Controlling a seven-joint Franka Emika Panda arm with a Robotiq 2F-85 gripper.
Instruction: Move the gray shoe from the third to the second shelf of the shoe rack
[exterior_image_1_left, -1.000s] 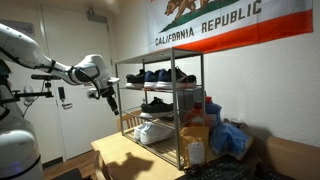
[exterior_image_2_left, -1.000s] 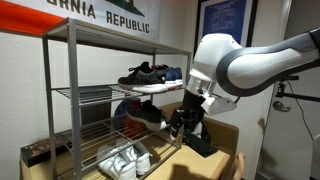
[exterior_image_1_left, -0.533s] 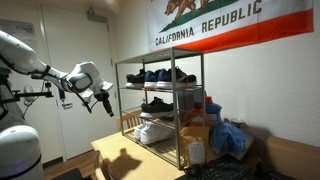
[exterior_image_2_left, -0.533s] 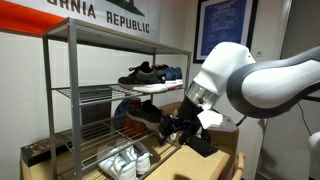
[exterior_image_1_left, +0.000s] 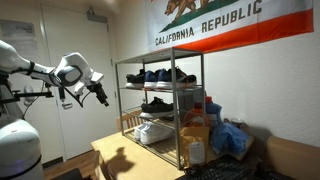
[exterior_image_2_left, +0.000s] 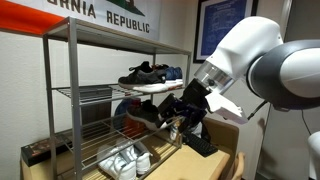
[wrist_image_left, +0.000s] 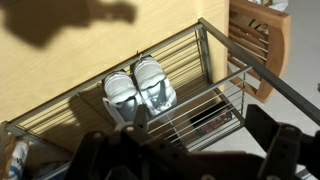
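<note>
The robot's gripper will close on the heel of the gray shoe (exterior_image_1_left: 128, 78) at the end of the top shelf by the door, next to the blue shoes.
A pale grey-white pair of shoes (exterior_image_1_left: 152, 131) lies on the lowest shelf of the metal shoe rack (exterior_image_1_left: 200, 100). It also shows in an exterior view (exterior_image_2_left: 125, 160) and in the wrist view (wrist_image_left: 140, 88). Black shoes (exterior_image_1_left: 157, 103) lie on the middle shelf, and dark and blue shoes (exterior_image_1_left: 160, 74) on the top shelf. My gripper (exterior_image_1_left: 100, 95) is open and empty. It hangs in the air close to the rack's front, about level with the middle shelf. In the wrist view its two fingers (wrist_image_left: 190, 152) spread wide above the rack.
The rack stands on a wooden platform (exterior_image_1_left: 130, 158). Boxes and a blue bag (exterior_image_1_left: 228, 136) are piled beside the rack. A flag hangs on the wall above. A wooden chair (wrist_image_left: 262, 40) stands near the rack's end. A door (exterior_image_1_left: 55, 60) is behind the arm.
The arm has drawn back from the rack and risen a little, with the gripper still empty. The shoes have not moved.
</note>
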